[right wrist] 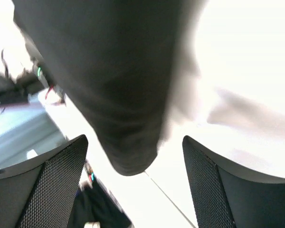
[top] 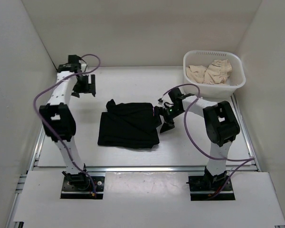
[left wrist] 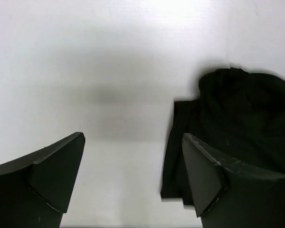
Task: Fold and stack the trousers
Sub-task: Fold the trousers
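The black trousers are bunched in a lump at their far corner, so my left gripper will grab the trousers' near corner (top: pixel 100 143) on its side and pull them straight.
The black trousers (top: pixel 128 124) lie folded into a rough rectangle in the middle of the table, with a bunched lump at their far left corner. My left gripper (top: pixel 85 85) is open and empty, above the table to the far left of the trousers. In the left wrist view it (left wrist: pixel 133 175) frames bare table, with the trousers (left wrist: pixel 237 118) to its right. My right gripper (top: pixel 164 121) is at the trousers' right edge. In the right wrist view it (right wrist: pixel 135 180) is open, with blurred black trousers (right wrist: pixel 114 85) just ahead of the fingers and a corner of the cloth between them.
A white basket (top: pixel 237 84) with beige cloth garments (top: pixel 210 72) stands at the far right corner. White walls enclose the table on three sides. The left arm's base (right wrist: pixel 95 209) shows blurred in the right wrist view.
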Robot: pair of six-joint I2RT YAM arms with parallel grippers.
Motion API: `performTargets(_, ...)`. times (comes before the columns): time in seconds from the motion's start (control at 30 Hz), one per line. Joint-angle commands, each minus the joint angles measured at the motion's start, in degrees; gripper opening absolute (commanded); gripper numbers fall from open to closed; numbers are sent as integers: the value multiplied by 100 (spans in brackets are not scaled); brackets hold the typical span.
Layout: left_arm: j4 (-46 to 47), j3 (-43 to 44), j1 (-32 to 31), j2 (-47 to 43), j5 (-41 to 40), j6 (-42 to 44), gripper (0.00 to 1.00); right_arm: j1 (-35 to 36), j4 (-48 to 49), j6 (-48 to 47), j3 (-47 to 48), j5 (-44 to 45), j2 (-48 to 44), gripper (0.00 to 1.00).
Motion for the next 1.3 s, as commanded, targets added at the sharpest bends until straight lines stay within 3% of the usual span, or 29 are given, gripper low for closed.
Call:
performTargets(0.0,-437,-947,-100,-1211,770,8,94,-397,73,543,406,828,-213,85)
performTargets(0.13,-746,-2257,-295,-1344,1702,8,87,-451,284,869,1345,1351,206,89)
performTargets(0.3,-430,-2719,-436,-1029,1994,8,87,-451,285,1370,2550,1282,1139,89)
performTargets(0.53,10,-3106,-559,-668,1660,8,85,-328,802,1898,2464,1080,1571,89)
performTargets(0.57,10,-3106,-620,-667,1730,8,81,-328,916,1968,2464,1027,1571,89)
performTargets(0.6,10,-3106,-620,-572,1783,8,67,-267,917,2099,2412,974,1658,87)
performTargets(0.67,10,-3159,-691,-500,2036,8,51,-215,1057,2187,2411,974,1721,87)
performTargets(0.77,-227,-3220,-752,-448,2188,8,41,-214,1119,2250,2358,817,1782,87)
performTargets(0.87,-227,-3369,-805,-448,2136,8,44,-214,1320,2303,2043,877,1450,87)
performTargets(1.0,-70,-3518,-805,-448,1698,8,73,-214,1444,2364,1910,895,1299,87)
performTargets(1.03,-69,-3519,-805,-448,1574,8,76,-214,1445,2364,1910,895,1229,87)
performTargets(1.27,1,-3483,-805,-826,1247,8,81,-214,1445,2416,1796,895,1000,87)
